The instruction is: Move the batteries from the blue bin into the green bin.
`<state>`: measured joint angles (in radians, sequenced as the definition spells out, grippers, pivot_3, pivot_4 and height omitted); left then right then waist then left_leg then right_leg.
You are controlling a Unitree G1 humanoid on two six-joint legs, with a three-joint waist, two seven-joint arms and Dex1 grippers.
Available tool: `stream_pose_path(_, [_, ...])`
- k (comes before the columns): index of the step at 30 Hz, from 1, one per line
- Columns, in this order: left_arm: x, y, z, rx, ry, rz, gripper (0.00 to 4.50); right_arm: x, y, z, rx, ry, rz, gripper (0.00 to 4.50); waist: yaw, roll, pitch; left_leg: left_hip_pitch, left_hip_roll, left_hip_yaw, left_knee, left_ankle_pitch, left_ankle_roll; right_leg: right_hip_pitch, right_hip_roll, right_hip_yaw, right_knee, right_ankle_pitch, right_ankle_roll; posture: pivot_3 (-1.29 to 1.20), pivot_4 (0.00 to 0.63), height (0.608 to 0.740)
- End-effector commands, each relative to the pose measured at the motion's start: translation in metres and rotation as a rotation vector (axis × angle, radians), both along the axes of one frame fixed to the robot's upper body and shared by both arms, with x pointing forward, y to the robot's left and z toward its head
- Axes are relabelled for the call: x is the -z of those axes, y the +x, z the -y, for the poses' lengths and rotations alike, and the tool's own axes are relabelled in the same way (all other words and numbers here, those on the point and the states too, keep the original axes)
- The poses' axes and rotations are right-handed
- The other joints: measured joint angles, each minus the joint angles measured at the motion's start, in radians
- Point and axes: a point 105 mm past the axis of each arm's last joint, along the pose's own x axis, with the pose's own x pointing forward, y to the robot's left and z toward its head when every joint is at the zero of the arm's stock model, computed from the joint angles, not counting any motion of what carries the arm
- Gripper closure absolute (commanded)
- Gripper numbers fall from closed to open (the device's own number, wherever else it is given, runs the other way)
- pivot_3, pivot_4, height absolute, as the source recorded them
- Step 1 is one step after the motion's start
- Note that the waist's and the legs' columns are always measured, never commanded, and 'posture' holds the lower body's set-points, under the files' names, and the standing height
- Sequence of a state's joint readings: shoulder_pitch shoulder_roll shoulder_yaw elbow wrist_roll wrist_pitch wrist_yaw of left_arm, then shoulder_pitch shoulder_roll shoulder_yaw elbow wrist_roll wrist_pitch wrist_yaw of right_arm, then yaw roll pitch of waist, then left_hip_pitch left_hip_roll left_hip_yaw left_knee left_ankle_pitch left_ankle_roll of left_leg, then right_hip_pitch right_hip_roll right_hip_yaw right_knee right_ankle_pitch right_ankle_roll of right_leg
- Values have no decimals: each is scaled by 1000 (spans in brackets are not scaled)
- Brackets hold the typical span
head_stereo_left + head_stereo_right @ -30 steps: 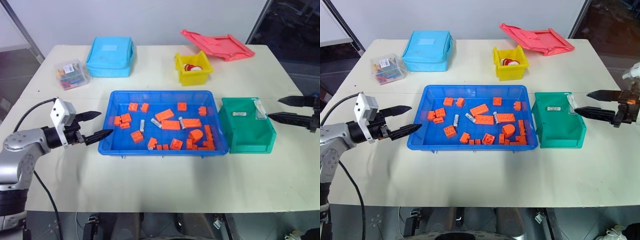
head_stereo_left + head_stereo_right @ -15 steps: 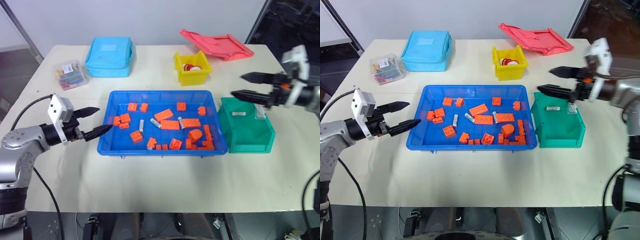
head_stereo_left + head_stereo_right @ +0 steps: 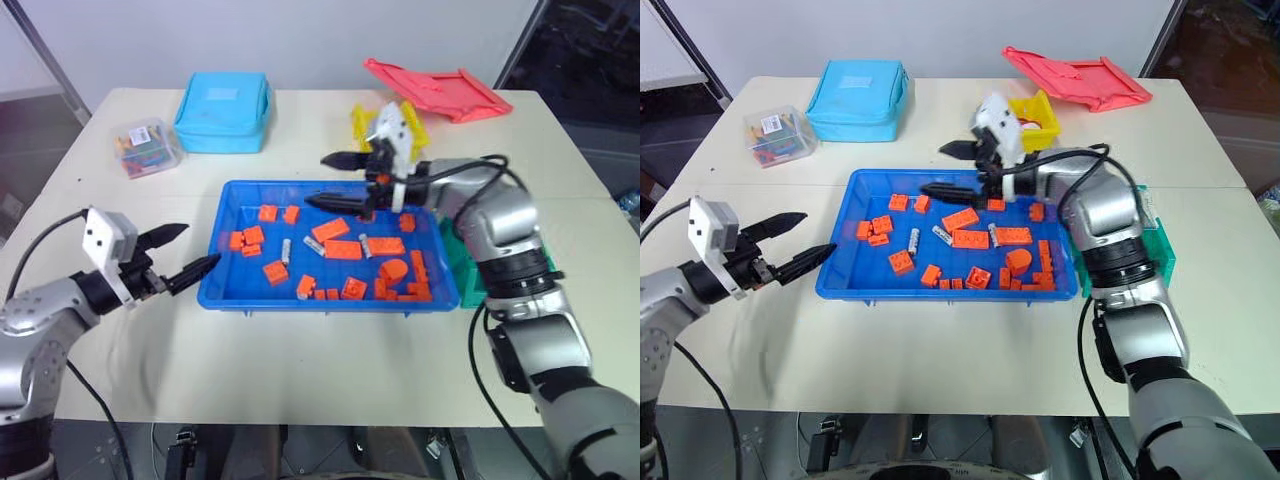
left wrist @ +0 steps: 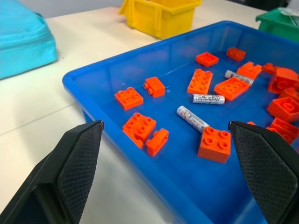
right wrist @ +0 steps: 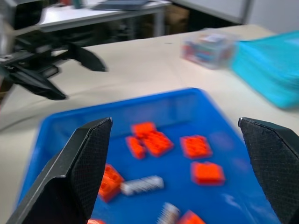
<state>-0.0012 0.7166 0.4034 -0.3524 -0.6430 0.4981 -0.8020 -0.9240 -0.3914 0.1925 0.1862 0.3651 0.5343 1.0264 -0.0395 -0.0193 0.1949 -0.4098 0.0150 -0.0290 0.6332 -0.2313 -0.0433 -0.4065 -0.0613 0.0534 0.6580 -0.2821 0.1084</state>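
My right gripper should close its fingers on the ends of the silver battery [image 3: 286,251] [image 5: 142,185] that is nearest my left gripper, beside the orange bricks in the blue bin.
The blue bin [image 3: 330,302] sits mid-table, holding orange bricks [image 3: 342,250] and three silver batteries [image 3: 285,248], also plain in the left wrist view [image 4: 209,98]. My right gripper [image 3: 315,178] hovers open over the bin's back part, pointing left, with nothing between its fingers. Its arm covers most of the green bin [image 3: 1160,262], which stands against the blue bin's right side. My left gripper [image 3: 203,244] is open and empty, just off the blue bin's left edge and pointing at it.
A yellow bin [image 3: 1035,108] stands behind the blue bin, partly behind my right gripper. A light-blue pouch [image 3: 222,98] and a clear box of small parts [image 3: 145,147] are at the back left. A pink lid [image 3: 435,88] lies at the back right.
My right arm has swung left from beside the green bin, across it, to above the blue bin, staying open. The left gripper has stayed about where it was.
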Motion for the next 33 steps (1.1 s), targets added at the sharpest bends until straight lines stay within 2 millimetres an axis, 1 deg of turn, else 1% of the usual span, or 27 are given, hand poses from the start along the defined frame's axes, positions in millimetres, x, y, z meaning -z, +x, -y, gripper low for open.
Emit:
stream_pose_path(1, [-16, -6, 1, -24, -5, 70, 0, 15, -3, -13, -49, -20, 4, 52, -1, 0, 0, 0, 0, 0, 0, 0, 0, 0, 0, 0, 0, 0, 0, 0, 150, 740])
stream_pose_path(3, [-17, -7, 1, -35, -10, 76, 0, 27, -1, -16, -59, -40, -11, 52, -4, 0, 0, 0, 0, 0, 1, 0, 0, 0, 0, 0, 0, 0, 0, 0, 150, 740])
stream_pose_path(7, [-20, -11, 2, -46, -13, 82, 0, 49, 5, -18, -58, -98, -12, 52, -4, 0, 0, 0, 0, 0, 1, 0, 0, 0, 0, 0, 1, 0, 0, 0, 150, 740])
stream_pose_path(10, [-25, -16, 3, -43, -4, 89, 0, 72, 7, -25, -66, -159, -5, 52, -6, 0, 0, 1, 0, 1, 1, 0, 0, 0, 1, 0, 1, 0, 0, 0, 150, 740])
stream_pose_path(12, [-28, -19, 4, -33, 5, 88, 0, 80, 8, -29, -71, -182, 6, 52, -8, 0, 0, 1, 0, 1, 0, 0, 0, 0, 1, 0, 1, 0, 0, 0, 150, 740])
stream_pose_path(17, [-32, -27, 12, 38, 47, 62, 0, 90, 16, -34, -53, -202, 17, 52, -7, 0, 0, 1, 0, 1, 0, 0, 0, -1, 1, 0, 1, 0, 0, 0, 150, 740])
stream_pose_path(23, [-39, -27, 14, 51, 57, 71, 0, 97, 23, -39, -42, -230, 35, 52, -6, 0, 0, 1, 0, 1, 0, 0, 0, -1, 1, 0, 1, 0, 0, 0, 150, 740])
stream_pose_path(29, [-38, -26, 14, 42, 48, 67, 0, 105, 26, -45, -33, -239, 7, 52, -9, 0, 0, 2, 0, 1, -1, 0, 0, -1, 2, 0, 1, 0, 0, 0, 150, 740])
stream_pose_path(33, [-36, -27, 12, 39, 48, 56, 0, 108, 28, -48, -30, -236, -11, 52, -8, 0, 0, 2, 0, 1, -1, 0, 0, 0, 2, 0, 1, 0, 0, 0, 150, 740])
